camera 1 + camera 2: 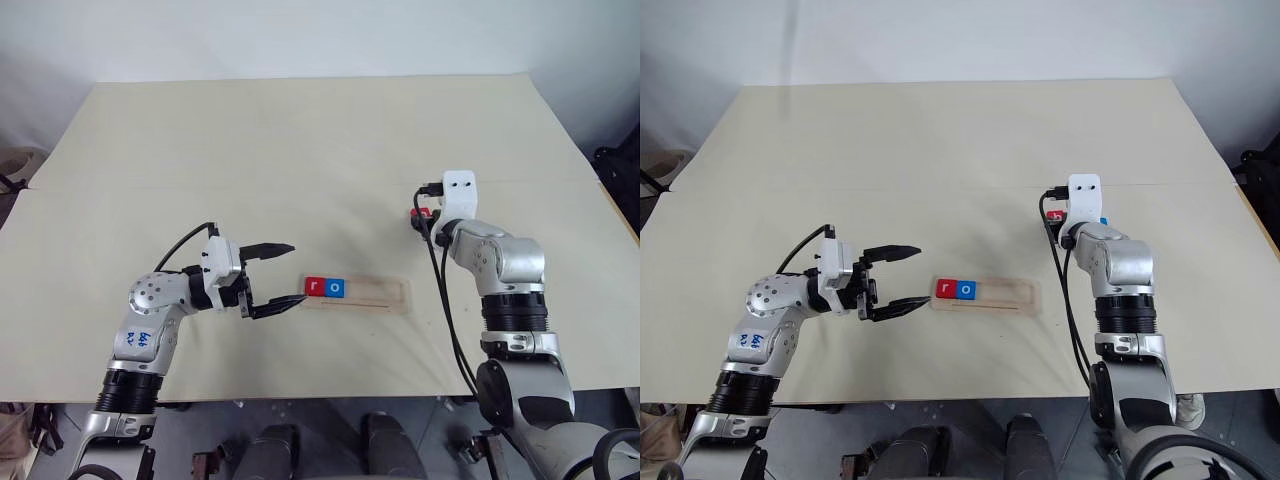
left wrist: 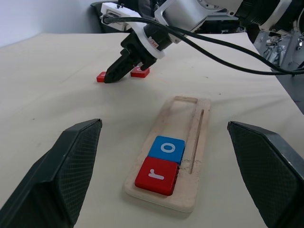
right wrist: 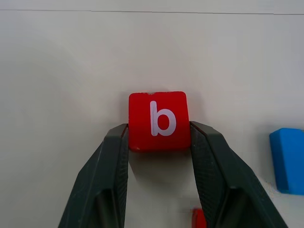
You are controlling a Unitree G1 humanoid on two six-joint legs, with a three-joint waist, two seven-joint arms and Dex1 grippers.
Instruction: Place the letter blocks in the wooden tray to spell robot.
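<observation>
I should set the red b block on the bare table (image 1: 464,297) by the wooden tray's empty end with my right gripper. The red b block still rests on the table.
The wooden tray (image 1: 380,292) lies at the table's near middle. A red r block (image 1: 315,287) and a blue o block (image 1: 336,288) sit side by side at its left end. My left gripper (image 1: 296,272) hovers open just left of the tray, nothing between its fingers. Farther right, my right gripper (image 3: 159,127) has its fingers pressed against both sides of a red b block (image 3: 158,120), which rests on the table. A blue block (image 3: 288,159) lies close beside it, and a sliver of another red block (image 3: 199,219) shows between the fingers.
The pale tabletop (image 1: 300,150) stretches wide behind the tray and the blocks. The tray's right part (image 2: 197,123) holds no blocks. A black cable (image 1: 445,300) runs along my right arm.
</observation>
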